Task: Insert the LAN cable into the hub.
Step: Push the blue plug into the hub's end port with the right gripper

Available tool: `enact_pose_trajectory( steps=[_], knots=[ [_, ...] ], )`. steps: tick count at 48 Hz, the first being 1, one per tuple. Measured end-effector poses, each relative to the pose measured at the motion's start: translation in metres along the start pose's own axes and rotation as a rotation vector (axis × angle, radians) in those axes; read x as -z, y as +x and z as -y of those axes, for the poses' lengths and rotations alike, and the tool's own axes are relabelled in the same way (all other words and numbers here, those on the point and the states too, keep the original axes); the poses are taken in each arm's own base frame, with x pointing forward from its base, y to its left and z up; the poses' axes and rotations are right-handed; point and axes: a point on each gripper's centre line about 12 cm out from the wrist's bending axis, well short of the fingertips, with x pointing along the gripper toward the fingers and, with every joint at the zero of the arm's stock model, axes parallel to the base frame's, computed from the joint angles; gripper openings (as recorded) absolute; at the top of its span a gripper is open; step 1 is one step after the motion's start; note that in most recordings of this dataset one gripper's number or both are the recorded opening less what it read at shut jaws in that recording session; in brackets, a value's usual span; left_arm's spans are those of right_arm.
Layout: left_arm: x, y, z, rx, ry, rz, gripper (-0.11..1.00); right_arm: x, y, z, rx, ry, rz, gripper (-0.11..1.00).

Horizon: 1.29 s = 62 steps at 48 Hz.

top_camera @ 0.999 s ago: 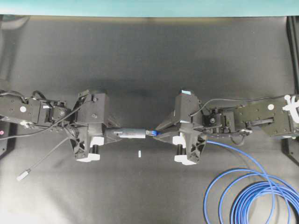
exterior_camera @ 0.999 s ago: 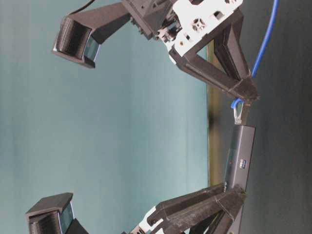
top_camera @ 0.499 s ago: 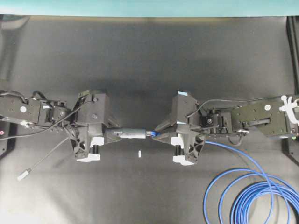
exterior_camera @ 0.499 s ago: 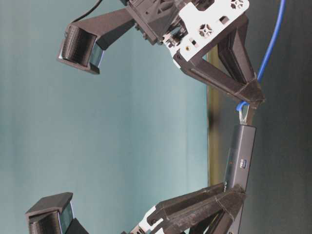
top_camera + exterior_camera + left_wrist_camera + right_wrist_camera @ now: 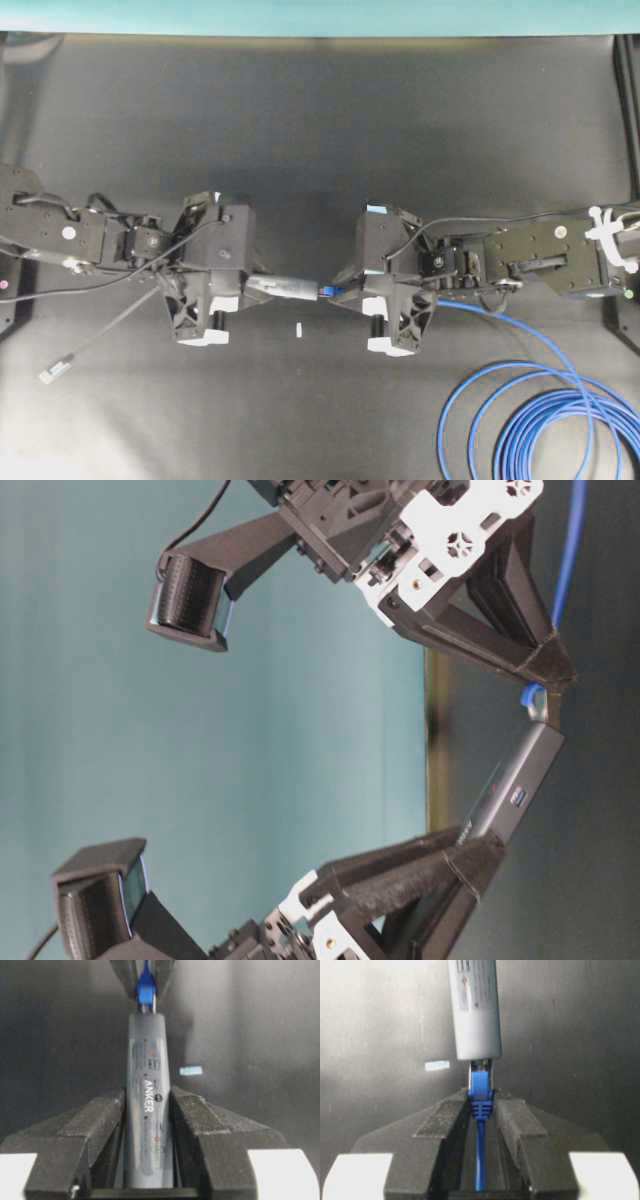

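My right gripper should release the LAN cable with its plug seated in the end of the hub [image 5: 326, 295] [image 5: 480, 1063]. The cable's boot is now close by the hub's end face.
The hub [image 5: 290, 288] is a slim dark grey bar held tilted above the black table, and my left gripper [image 5: 255, 287] is shut on its rear half [image 5: 147, 1085]. My right gripper [image 5: 340, 292] is shut on the blue boot of the LAN cable [image 5: 480, 1095]. Only a short clear piece of the plug shows between the boot and the end face of the hub [image 5: 474, 1010]. In the table-level view the hub [image 5: 515, 790] tilts down towards the boot [image 5: 533, 693]. The rest of the LAN cable lies coiled [image 5: 540, 420] at the front right.
The hub's thin grey tail cable runs to a silver plug [image 5: 52, 373] at the front left. A small white tape mark [image 5: 299, 329] lies on the mat below the grippers. A teal wall [image 5: 320, 15] borders the far edge.
Both grippers moved towards each other: the left one shifted right, the right one left. The hub has tilted and the plug now shows less clear length at the hub's end.
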Motion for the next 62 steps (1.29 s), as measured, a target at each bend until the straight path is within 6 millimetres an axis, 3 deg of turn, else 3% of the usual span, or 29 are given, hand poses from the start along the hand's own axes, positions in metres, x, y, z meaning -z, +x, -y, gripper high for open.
enact_pose_trajectory(
  steps=[9, 17, 26, 43, 62],
  knots=[
    [0.004, -0.002, 0.000, 0.000, -0.002, 0.006, 0.28, -0.002, 0.000, 0.000, -0.002, 0.002, 0.023, 0.13],
    [0.017, -0.018, 0.001, 0.004, -0.025, 0.071, 0.28, -0.007, -0.006, 0.000, -0.009, 0.001, 0.109, 0.13],
    [0.018, -0.032, 0.001, 0.003, -0.043, 0.141, 0.28, -0.015, -0.014, 0.000, -0.017, 0.012, 0.234, 0.13],
    [0.017, -0.018, 0.003, 0.008, -0.024, 0.106, 0.28, -0.013, -0.015, -0.001, -0.019, 0.010, 0.231, 0.13],
    [-0.001, -0.004, 0.001, 0.001, 0.036, 0.065, 0.28, -0.003, -0.008, -0.003, -0.013, -0.009, 0.088, 0.13]
  ],
)
